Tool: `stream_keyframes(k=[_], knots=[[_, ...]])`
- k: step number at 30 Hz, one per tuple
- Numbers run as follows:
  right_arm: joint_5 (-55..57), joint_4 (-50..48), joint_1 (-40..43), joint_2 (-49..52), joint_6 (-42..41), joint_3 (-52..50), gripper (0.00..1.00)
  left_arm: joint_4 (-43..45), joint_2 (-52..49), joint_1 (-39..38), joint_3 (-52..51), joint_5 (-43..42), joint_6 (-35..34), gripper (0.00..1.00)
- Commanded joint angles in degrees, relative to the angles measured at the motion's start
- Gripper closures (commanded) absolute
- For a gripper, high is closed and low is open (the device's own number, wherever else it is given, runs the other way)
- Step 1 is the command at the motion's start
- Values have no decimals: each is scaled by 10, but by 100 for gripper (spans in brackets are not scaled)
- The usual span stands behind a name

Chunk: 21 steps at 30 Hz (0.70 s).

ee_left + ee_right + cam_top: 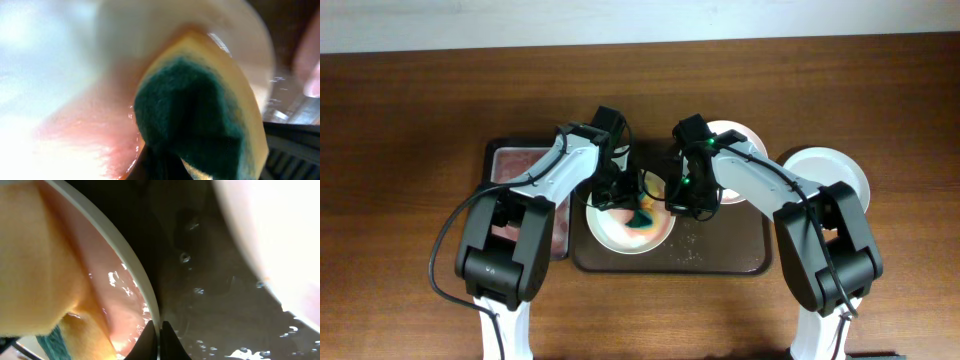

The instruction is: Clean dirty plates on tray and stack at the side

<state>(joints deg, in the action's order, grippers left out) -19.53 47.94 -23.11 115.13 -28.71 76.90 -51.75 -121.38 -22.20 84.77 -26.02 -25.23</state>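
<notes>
Next, my left gripper releases the green and yellow sponge inside the smaller black tray (546,205), close to the brown tray.
A pinkish-white plate (620,238) lies on the left part of the dark brown tray (720,250). My left gripper (620,195) is shut on a green and yellow sponge (642,213) and presses it on this plate; the left wrist view shows the sponge (195,110) on the wet, reddish plate (75,100). My right gripper (675,205) is shut on the plate's right rim; in the right wrist view the fingertips (159,335) pinch the rim (131,265). A second plate (732,135) sits at the tray's back, partly under the right arm. A white plate (830,175) lies on the table right of the tray.
A smaller black tray with a pinkish inside (520,165) stands left of the brown tray, under the left arm. Water drops lie on the brown tray's floor (210,295). The wooden table (410,120) extends all round.
</notes>
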Motion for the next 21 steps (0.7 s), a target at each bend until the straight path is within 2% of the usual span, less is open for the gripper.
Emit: stream_keyframes(k=[1,4,8,9,10,11,14,18,21], knots=[[3,5,4,-2,-7,1,96,-31,-13,6,-13,203,-11,100],[7,10,4,-2,-7,1,96,-39,-1,6,-10,235,-10,100],[7,12,3,-2,-7,1,95,-43,65,6,-1,235,11,100],[7,12,3,-2,-7,1,83,-45,85,6,1,226,21,100],[7,12,3,-2,-7,1,61,-45,110,6,2,205,46,100],[7,12,3,-2,0,1,59,-46,138,6,2,196,56,100],[7,12,3,-2,0,0,63,-48,184,18,2,199,83,100],[7,9,2,-2,-1,-6,64,-71,186,50,0,198,87,100],[2,-13,-6,-2,0,-6,68,-75,186,70,0,245,87,100]])
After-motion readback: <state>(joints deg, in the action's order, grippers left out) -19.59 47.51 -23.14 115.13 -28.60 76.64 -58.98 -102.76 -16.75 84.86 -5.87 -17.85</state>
